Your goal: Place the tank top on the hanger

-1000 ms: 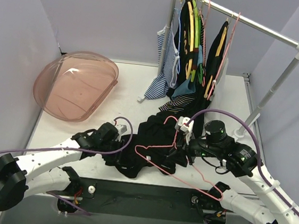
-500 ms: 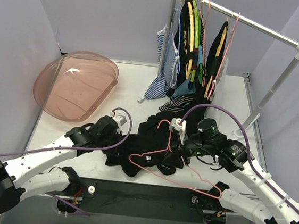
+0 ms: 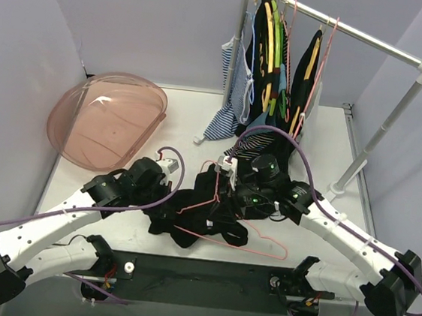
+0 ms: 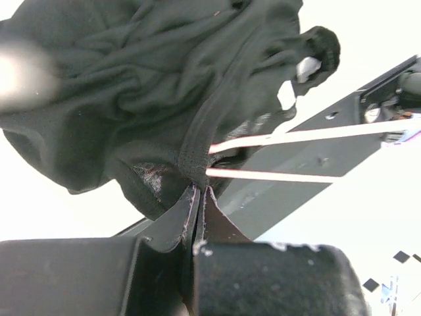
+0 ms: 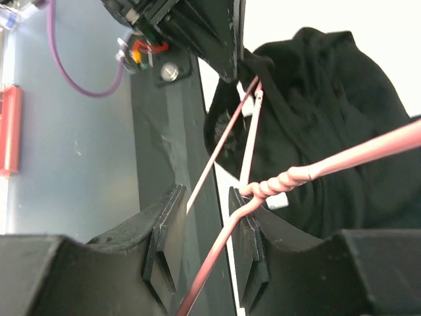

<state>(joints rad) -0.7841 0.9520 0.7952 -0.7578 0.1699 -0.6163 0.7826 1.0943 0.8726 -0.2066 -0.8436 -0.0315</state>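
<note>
Next, I open my left gripper and grip the hanger's upper wire (image 4: 231,143), because it holds just the tank top's shoulder strap, with the hanger's end loose inside.
The black tank top (image 3: 205,203) lies bunched on the table between my arms, also in the left wrist view (image 4: 131,79) and the right wrist view (image 5: 322,99). My left gripper (image 3: 169,200) is shut on its shoulder strap (image 4: 197,191). The pink hanger (image 3: 239,246) lies tilted over the top, its lower bar toward the near edge. Two of its wires (image 4: 283,136) run into the fabric beside my left fingers. My right gripper (image 3: 228,185) has its jaws apart (image 5: 205,192). The hanger's twisted neck (image 5: 289,178) rests against one finger, and a wire passes through the gap.
A pink translucent tub (image 3: 109,121) lies at the back left. A clothes rail (image 3: 338,24) at the back right holds dark garments on yellow and green hangers and a striped top (image 3: 228,107). Its slanted post (image 3: 375,141) stands on the right. A black mounting strip (image 3: 206,274) runs along the near edge.
My right gripper has moved left and further from the near edge, carrying the hanger over the tank top. My left gripper has risen, still holding the fabric.
</note>
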